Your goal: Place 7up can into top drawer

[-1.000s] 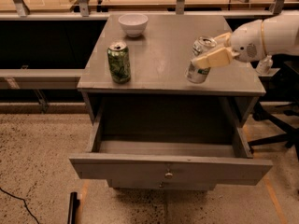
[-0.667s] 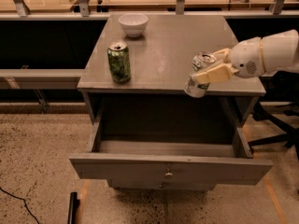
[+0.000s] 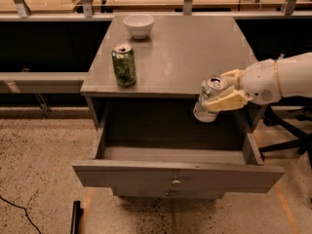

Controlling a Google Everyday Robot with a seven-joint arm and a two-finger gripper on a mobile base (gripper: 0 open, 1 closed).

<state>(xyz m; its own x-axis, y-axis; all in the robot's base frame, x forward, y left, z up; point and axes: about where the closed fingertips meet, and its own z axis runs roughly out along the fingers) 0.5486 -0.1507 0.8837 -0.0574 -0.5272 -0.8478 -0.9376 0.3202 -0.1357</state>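
Note:
My gripper needs to release the 7up can, now hanging above the open drawer, near the middle of the open top drawer's bottom point(image 3: 192, 145), behind the metal knob.
The 7up can point(image 3: 208, 100), pale silver-white with a silver top, is held in my gripper point(image 3: 220, 95). The gripper's cream fingers point(image 3: 225, 101) are shut around the can's body. The white arm reaches in from the right. The can hangs in the air in front of the cabinet top's front edge, above the right rear part of the open top drawer point(image 3: 178, 172). The drawer is pulled out wide, its front panel bears a small round metal knob point(image 3: 175, 183), and its inside looks empty.
A dark green patterned can point(image 3: 124, 65) stands near the front left of the grey cabinet top point(image 3: 190, 48). A white bowl point(image 3: 139, 26) sits at the back. A desk runs behind the cabinet. Chair legs point(image 3: 287, 135) show at the right. A black cable point(image 3: 19, 211) lies on the floor.
The gripper has carried the 7up can forward off the cabinet top and lower, so it now hangs over the open drawer. The green can and bowl have not moved.

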